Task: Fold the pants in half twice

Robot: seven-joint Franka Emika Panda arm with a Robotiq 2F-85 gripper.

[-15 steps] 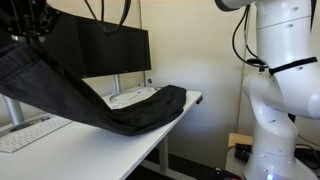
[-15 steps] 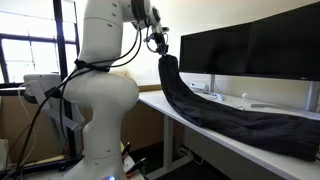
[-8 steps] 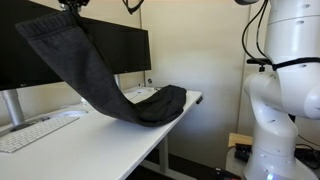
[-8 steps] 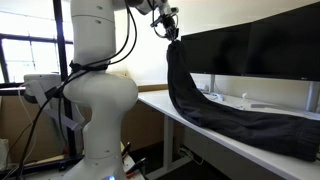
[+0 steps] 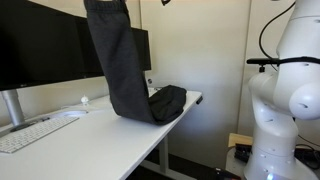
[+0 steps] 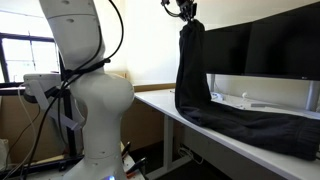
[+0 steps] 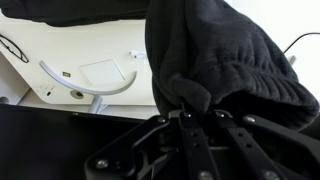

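Next, my gripper releases the raised end of the dark pants, now held high above the desk, over the bunched part of the pants at the desk's far end (image 5: 176, 88).
The dark pants (image 5: 118, 62) hang almost straight down from my gripper, which is above the top edge in that exterior view. Their lower part lies bunched on the white desk (image 5: 70, 140). In an exterior view my gripper (image 6: 188, 14) holds one end of the pants (image 6: 192, 70) high above the desk's near end, and the rest trails along the desk (image 6: 200, 135) to the right. In the wrist view the gripper (image 7: 193, 112) is shut on a bunched fold of the pants (image 7: 225, 55).
Black monitors (image 5: 40, 45) stand along the back of the desk, also in an exterior view (image 6: 260, 45). A white keyboard (image 5: 25, 133) lies at the left. The white robot body (image 6: 85, 90) stands beside the desk's end.
The gripper has risen and carried the held end of the pants up and across, so the cloth now hangs nearly vertical instead of slanting.
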